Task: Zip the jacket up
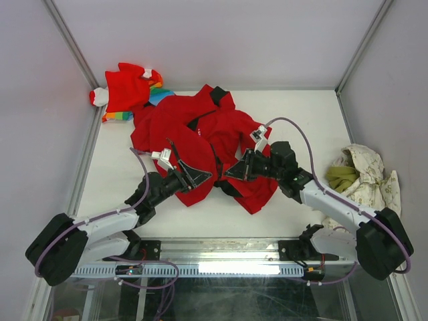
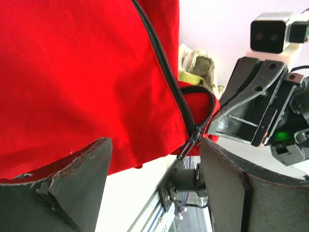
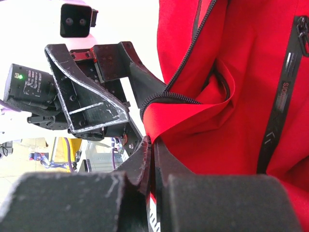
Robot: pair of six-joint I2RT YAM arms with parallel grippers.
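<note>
My left gripper needs to shift toward the zipper and pinch the hem corner (image 2: 180, 143) beside the zipper pull, as the pull lies at the edge of its open fingers.
The bright red jacket (image 1: 200, 134) lies crumpled in the middle of the table, its dark zipper (image 2: 164, 67) running down the front edge. My left gripper (image 1: 195, 176) is open at the jacket's near hem. In the left wrist view (image 2: 154, 152) the hem lies between its fingers, and the zipper pull (image 2: 189, 143) hangs close to the right finger (image 2: 241, 188). My right gripper (image 1: 235, 171) faces it from the right and is shut on a fold of the jacket's lower edge (image 3: 193, 121); the fabric is pinched between its closed jaws (image 3: 153, 147).
A smaller red garment with rainbow stripes and white cuffs (image 1: 127, 90) lies at the back left. A cream and olive-green cloth (image 1: 361, 175) is bunched at the right edge. Frame posts and walls stand at the sides. The table's near rail (image 2: 159, 208) is just below the hem.
</note>
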